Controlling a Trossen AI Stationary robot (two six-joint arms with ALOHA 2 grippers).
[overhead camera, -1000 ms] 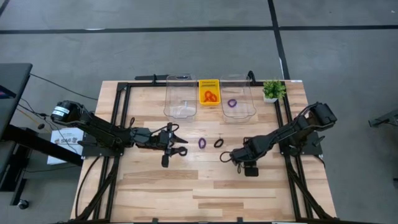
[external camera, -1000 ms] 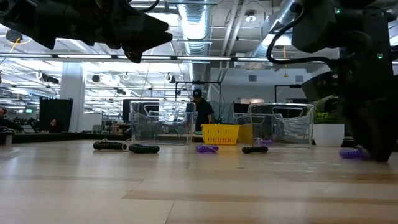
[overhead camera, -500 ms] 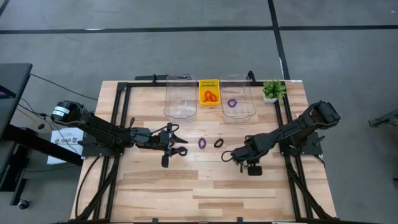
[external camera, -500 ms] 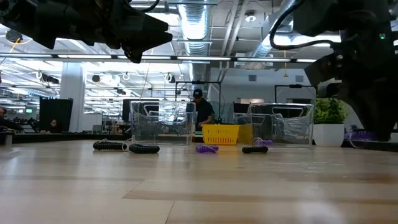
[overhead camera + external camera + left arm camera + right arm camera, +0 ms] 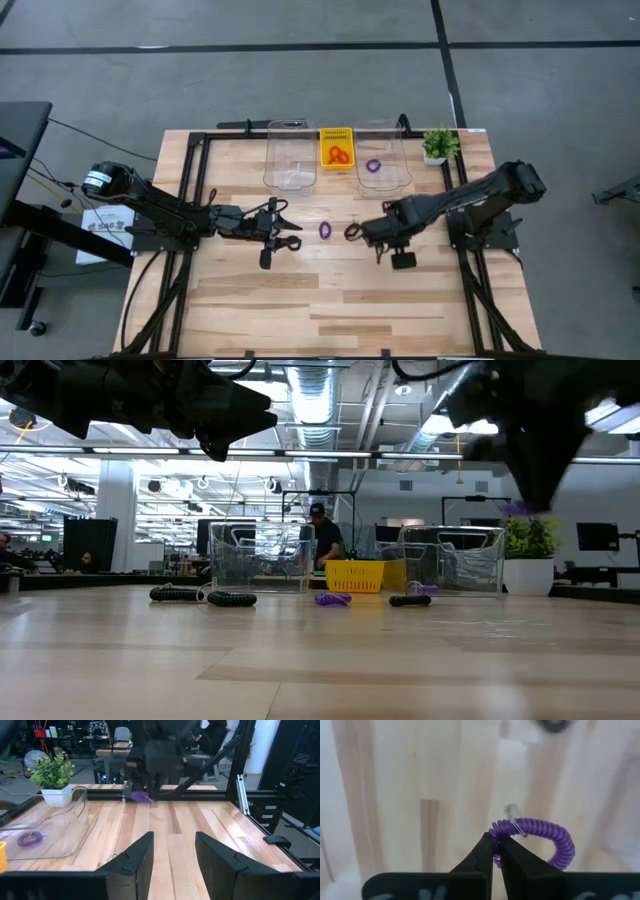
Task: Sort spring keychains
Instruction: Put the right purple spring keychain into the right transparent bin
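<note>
The robot's right gripper will release the purple keychain on the purple one in the clear bin nearer the plant (image 5: 375,165).
My right gripper (image 5: 372,234) hangs above the table's middle, pointing down, shut on a purple spring keychain (image 5: 540,836), which also shows in the low view (image 5: 515,508) and the left wrist view (image 5: 141,796). On the table lie a purple keychain (image 5: 325,229) and a black one (image 5: 352,231); two more black ones (image 5: 175,594) (image 5: 232,599) rest flat farther left. Orange-red ones (image 5: 338,154) lie in the yellow basket (image 5: 336,133), a purple one (image 5: 373,165) in the right clear bin (image 5: 398,170). My left gripper (image 5: 292,228) waits open and level at centre left (image 5: 172,837). My right gripper pinches the purple coil at one end (image 5: 496,833), beside its small metal ring, between the free ends of its two fingers. The fingers come from above, pointing down. The loop sticks out to one side of the fingertips, lifted clear of the table.
A second clear bin (image 5: 290,158) stands left of the basket at the far edge. A small potted plant (image 5: 438,145) sits at the far right corner. Black frame rails run along both sides of the wooden table. Bare wood lies toward the near edge.
My right gripper has risen and drifted toward the table's left and far edges. The purple keychain, which lay on the table beside it a second ago, has come up with it and now hangs well clear of the wood.
</note>
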